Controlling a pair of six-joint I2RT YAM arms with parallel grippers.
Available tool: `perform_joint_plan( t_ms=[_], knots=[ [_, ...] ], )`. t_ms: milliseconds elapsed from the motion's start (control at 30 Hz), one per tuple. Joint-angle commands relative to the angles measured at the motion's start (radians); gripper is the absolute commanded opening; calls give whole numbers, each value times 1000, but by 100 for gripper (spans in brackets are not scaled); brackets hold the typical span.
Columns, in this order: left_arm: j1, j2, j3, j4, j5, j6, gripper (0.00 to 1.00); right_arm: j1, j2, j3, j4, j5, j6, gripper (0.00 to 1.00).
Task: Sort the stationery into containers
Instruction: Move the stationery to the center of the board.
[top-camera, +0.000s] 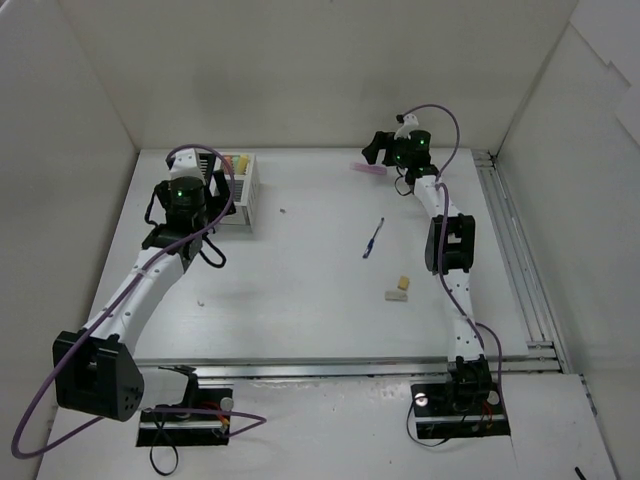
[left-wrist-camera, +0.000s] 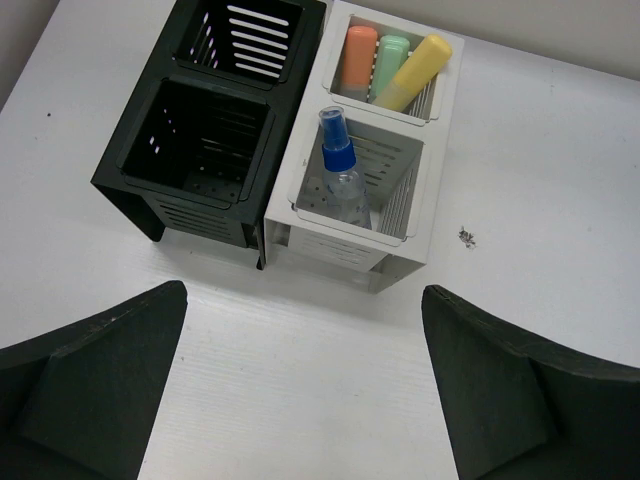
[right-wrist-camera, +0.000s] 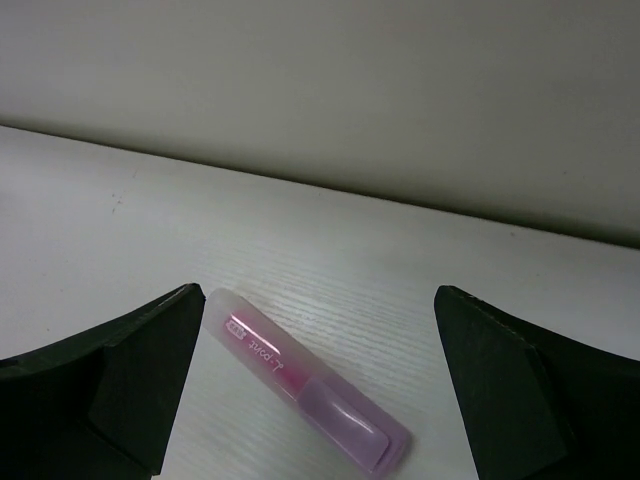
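Note:
My right gripper will turn in line with the pink highlighter's body, which slants across its open fingers, and pinch the highlighter's purple end (right-wrist-camera: 358, 428).
The black organizer (left-wrist-camera: 205, 130) and white organizer (left-wrist-camera: 365, 215) stand joined at the back left (top-camera: 240, 190). The white one's far cell holds orange-capped (left-wrist-camera: 357, 55), green-capped (left-wrist-camera: 390, 60) and yellow (left-wrist-camera: 415, 72) highlighters; its near cell holds the blue-capped bottle (left-wrist-camera: 338, 170). The black one looks empty. My left gripper (left-wrist-camera: 300, 400) is open and empty just in front of them. A pink highlighter (right-wrist-camera: 300, 375) lies flat near the back wall (top-camera: 367, 169). My right gripper (right-wrist-camera: 315, 400) is open, its fingers on either side of the highlighter. A thin blue pen (top-camera: 374, 238), a small beige block and a light grey one lie mid-table.
White walls enclose the table on three sides; the back wall is close behind the pink highlighter. A metal rail (top-camera: 510, 250) runs along the right edge. Small specks (top-camera: 282, 211) lie on the surface.

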Motion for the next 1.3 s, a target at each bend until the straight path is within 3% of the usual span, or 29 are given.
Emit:
perform_joint_plan(
  t_ms=[0, 167, 267, 433, 533, 667, 767, 800, 900, 967, 1167, 1267],
  knots=[
    [6, -33, 40, 18, -25, 17, 100, 11, -49, 13, 147, -16, 153, 98],
    [6, -34, 45, 4, -28, 9, 100, 8, -74, -27, 6, -57, 234, 98],
    [6, -44, 37, 3, -29, 11, 100, 14, -97, -87, 30, -138, 278, 98],
    [6, -85, 20, -16, -46, 16, 100, 17, -119, -88, -106, -182, 232, 98],
    [6, -114, 2, -14, -55, 20, 100, 31, -183, -201, -188, -168, 160, 98],
    [6, -148, -18, -13, -63, 25, 100, 74, -334, -341, -296, -30, 2, 98],
    [6, -166, -30, -13, -68, 28, 100, 149, -375, -348, -462, 247, -187, 97],
    [6, -174, -38, -13, -68, 29, 100, 186, -376, -352, -464, 351, -204, 94],
    [6, -194, -50, -16, -72, 32, 100, 215, -343, -290, -516, 392, -235, 85],
    [6, -212, -56, -19, -80, 37, 100, 217, -297, -208, -565, 420, -227, 70],
    [6, -249, -81, -11, -94, 57, 100, 218, -280, -174, -582, 447, -198, 55],
    [6, -245, -78, -16, -94, 62, 100, 217, -275, -164, -590, 577, -137, 53]
  ],
)
